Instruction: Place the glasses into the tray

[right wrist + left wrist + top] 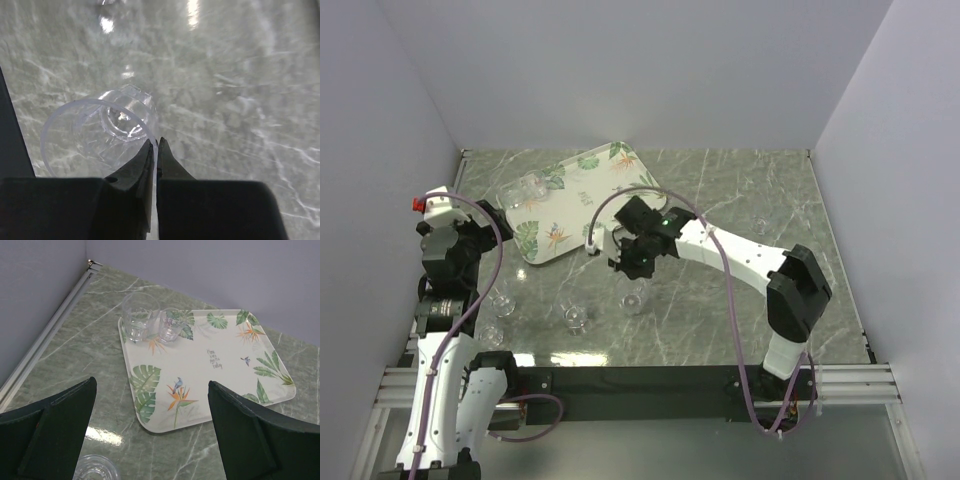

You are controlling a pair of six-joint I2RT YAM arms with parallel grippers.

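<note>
The glass, now over the marble table, will be let go by my right gripper on the tray's end (637, 183) opposite its other glasses, near the orange flower.
The leaf-printed tray (582, 205) lies at the back left, with two clear glasses (525, 190) in its far-left corner. They also show in the left wrist view (139, 317), on the tray (215, 365). My left gripper (152, 407) is open and empty, near the tray's near corner (470, 240). My right gripper (156, 145) is shut on the rim of a glass (112, 127) over the marble table. In the top view it sits right of the tray's near edge (628, 278), the glass (632, 299) at its tips.
Loose glasses stand on the table: two near the left arm (500, 298) (490, 335), one at the front middle (577, 318), one far right (760, 225). One glass (95, 470) lies just under my left fingers. Grey walls close in the sides and back.
</note>
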